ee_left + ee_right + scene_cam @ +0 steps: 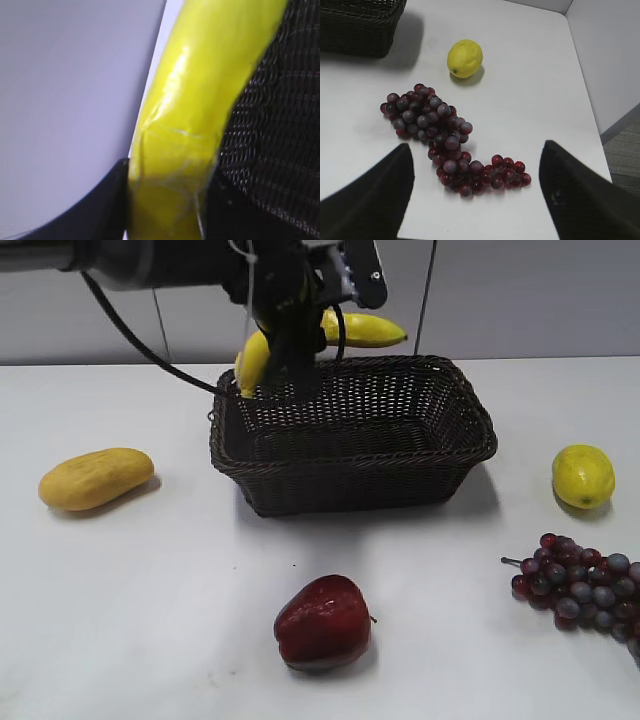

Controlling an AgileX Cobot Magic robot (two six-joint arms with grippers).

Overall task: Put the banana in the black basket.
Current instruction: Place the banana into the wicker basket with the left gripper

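Note:
I will use my left gripper to let go of the banana inside the black basket, lengthwise (333,439) along the front rim of the basket.
The long yellow banana (365,330) hangs in the air over the back left rim of the black basket (440,455), one end pointing right, the other end down by the rim. My left gripper (290,325) is shut on the banana's middle. In the left wrist view the banana (200,95) fills the space between my two black fingers, with the basket's weave (280,150) beside it. My right gripper (477,150) is open and empty above the table at the right, and it does not show in the exterior view.
A stubby orange-yellow fruit (97,478) lies left of the basket. A red apple (323,623) sits in front. A lemon (582,476) and a bunch of red grapes (585,585) lie at the right, also in the right wrist view: lemon (465,58), grapes (437,132).

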